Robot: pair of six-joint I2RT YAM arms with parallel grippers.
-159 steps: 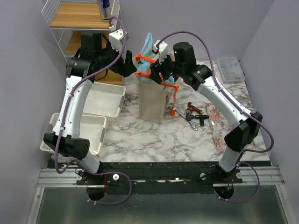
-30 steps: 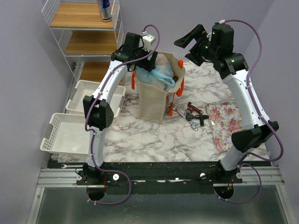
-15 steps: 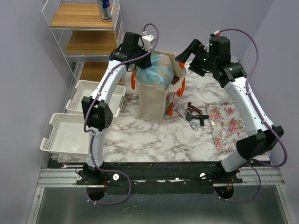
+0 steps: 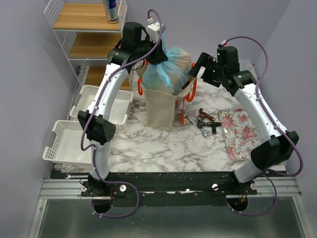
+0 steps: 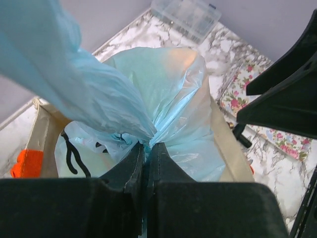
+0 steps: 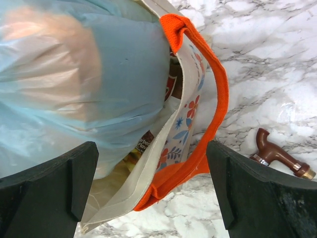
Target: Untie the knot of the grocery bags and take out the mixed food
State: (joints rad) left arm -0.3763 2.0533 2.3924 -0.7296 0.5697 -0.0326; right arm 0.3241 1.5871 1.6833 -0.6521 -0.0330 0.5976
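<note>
My left gripper needs to set the light-blue plastic bag down on the marble tabletop (image 4: 167,139) between the tote and the front edge of the table.
The beige canvas tote (image 4: 162,106) with orange strap handles (image 6: 218,94) stands upright mid-table. The light-blue plastic bag (image 4: 171,67) bulges out of its top. My left gripper (image 5: 147,145) is shut on that bag's gathered neck (image 5: 148,134), seen from above as the left gripper (image 4: 157,53) over the tote's far left rim. My right gripper (image 6: 151,148) is open, its fingers either side of the tote's right rim and handle, touching neither. A snack packet (image 6: 143,144) shows inside the tote. Pale orange shapes (image 6: 49,44) show through the plastic; the rest of the food is hidden.
Two white plastic baskets (image 4: 74,141) (image 4: 106,101) sit at the left. Metal tools (image 4: 203,121) and a floral pouch (image 4: 237,131) lie to the right of the tote, with a clear box (image 4: 247,67) behind. A drink can (image 4: 113,10) stands on the shelf.
My left gripper has shut on the plastic bag's neck and pulled the bag partway up out of the tote. My right gripper has come down and right to the tote's right rim.
</note>
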